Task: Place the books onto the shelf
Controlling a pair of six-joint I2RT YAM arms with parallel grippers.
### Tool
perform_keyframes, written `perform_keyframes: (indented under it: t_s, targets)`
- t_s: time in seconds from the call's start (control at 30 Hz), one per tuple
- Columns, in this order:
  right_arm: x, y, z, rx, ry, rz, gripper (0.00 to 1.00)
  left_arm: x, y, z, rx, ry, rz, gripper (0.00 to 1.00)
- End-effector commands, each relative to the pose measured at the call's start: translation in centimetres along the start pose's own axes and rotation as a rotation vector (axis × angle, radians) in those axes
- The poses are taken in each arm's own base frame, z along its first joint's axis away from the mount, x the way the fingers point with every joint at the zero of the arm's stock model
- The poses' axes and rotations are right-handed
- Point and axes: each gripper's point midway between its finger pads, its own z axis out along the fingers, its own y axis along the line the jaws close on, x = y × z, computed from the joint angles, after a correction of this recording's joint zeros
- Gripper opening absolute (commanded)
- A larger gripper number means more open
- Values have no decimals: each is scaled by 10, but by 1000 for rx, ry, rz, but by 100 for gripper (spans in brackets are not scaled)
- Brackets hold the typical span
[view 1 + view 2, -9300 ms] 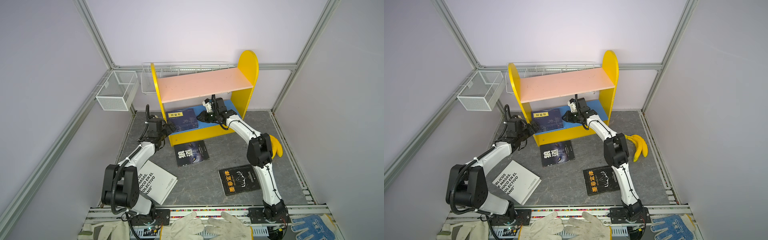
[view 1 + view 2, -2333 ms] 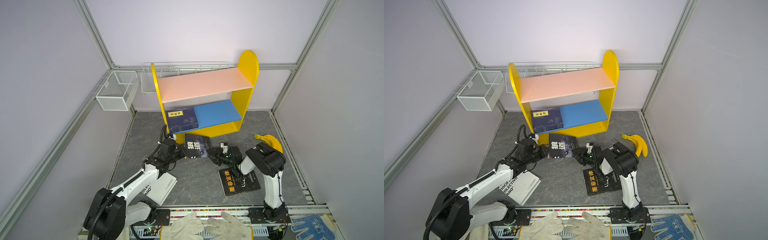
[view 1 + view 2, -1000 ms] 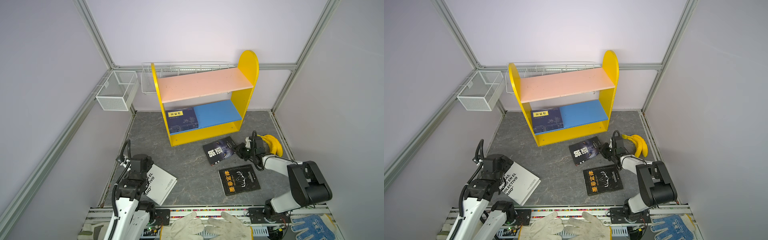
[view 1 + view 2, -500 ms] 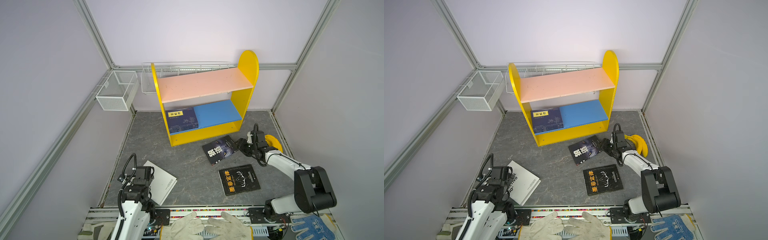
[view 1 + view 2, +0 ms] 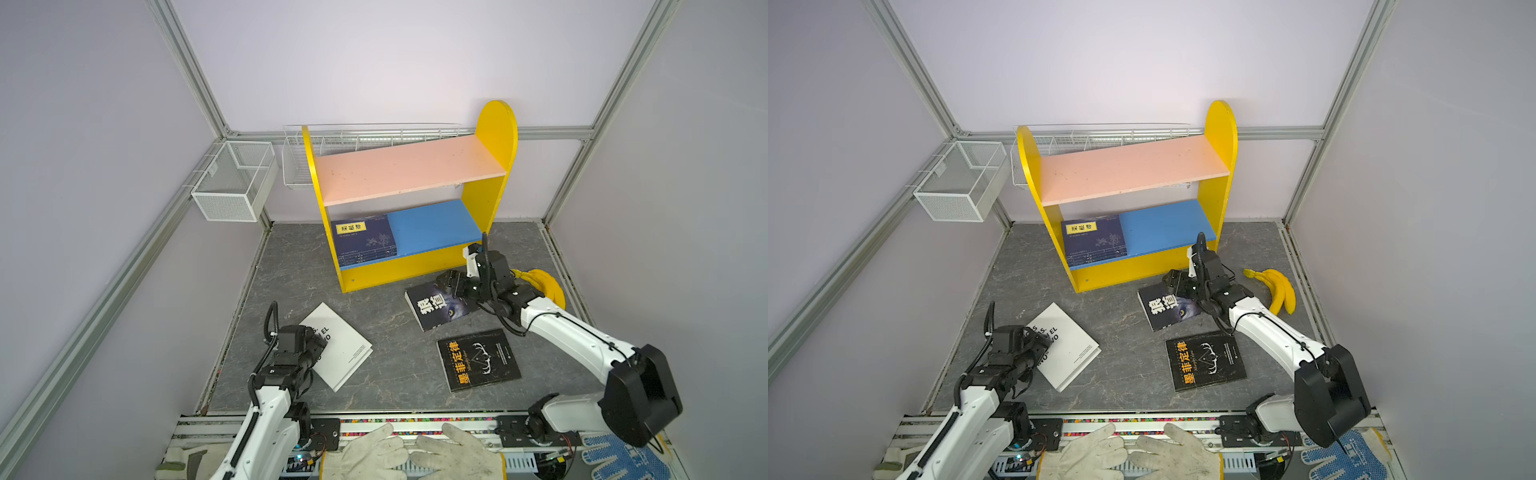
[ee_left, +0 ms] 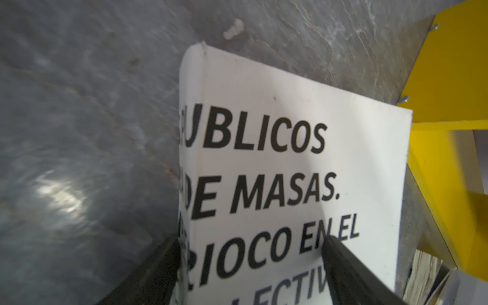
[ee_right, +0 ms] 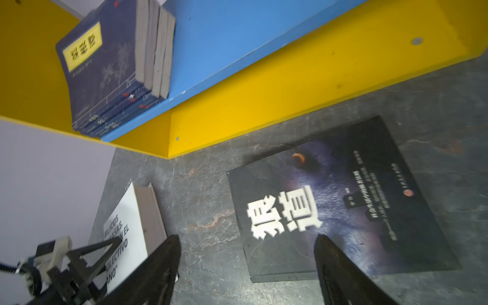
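Observation:
I will next move my left gripper to the near half of the spine (image 5: 318, 373) of the white book and close it there.
The shelf (image 5: 490, 174) stands at the back, and a stack of navy-blue books (image 5: 365, 240) lies flat on the left of its blue lower board (image 5: 432, 224). On the floor lie a black wolf-cover book (image 5: 438, 309), a second black book (image 5: 478, 359) and a white book (image 5: 345, 347). My left gripper (image 5: 316, 349) is open over the white book's near-left corner. In the left wrist view one finger is beside the spine and the other over the white book's cover (image 6: 264, 158). My right gripper (image 5: 451, 282) is open well above the wolf book, holding nothing.
A banana bunch (image 5: 1277, 291) lies right of the right arm. White wire baskets hang on the left wall (image 5: 232, 183) and behind the shelf (image 5: 374, 135). Work gloves (image 5: 415, 453) lie on the front rail. The pink upper board (image 5: 407, 166) is bare.
The right gripper has opened and let go of the wolf book, which now lies flat on the floor. The left gripper has shifted onto the white book's corner.

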Motion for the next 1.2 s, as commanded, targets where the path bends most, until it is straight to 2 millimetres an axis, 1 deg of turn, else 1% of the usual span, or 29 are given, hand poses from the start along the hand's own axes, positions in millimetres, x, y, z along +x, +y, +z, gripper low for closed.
perform_keyframes:
  t_s: [0.0,0.1,0.17,0.2,0.27,0.37,0.47,0.6,0.7,0.8,0.87,0.93,1.0,1.07,1.17]
  targets:
    - [10,37,24,-145,71,-85,84,19,-12,12,52,118,91,84]
    - [26,69,42,-251,142,-125,84,23,-32,15,102,151,140,83]
    - [42,87,54,-295,199,-156,84,29,-50,16,157,161,195,83]
    - [49,95,58,-313,223,-164,84,31,-58,15,180,164,216,83]
    - [68,104,69,-325,277,-167,85,39,-73,16,218,182,251,83]
    - [89,99,81,-313,345,-123,85,46,-83,18,245,199,273,83]
    - [103,95,90,-328,390,-103,84,49,-88,20,270,199,278,83]
    - [116,86,104,-313,441,-111,83,49,-95,20,292,201,290,83]
    - [123,90,112,-340,488,-121,81,48,-98,19,303,200,294,83]
    - [131,101,112,-406,528,-117,77,48,-98,18,304,197,292,83]
    - [135,107,108,-431,542,-129,75,49,-98,19,303,200,288,83]
    - [139,112,103,-459,555,-146,70,48,-98,19,304,197,285,83]
    - [143,119,98,-494,574,-145,61,48,-99,19,308,196,282,83]
    - [144,121,96,-507,583,-136,49,48,-100,19,312,198,284,83]
    - [145,125,93,-524,590,-132,38,48,-102,18,315,201,286,83]
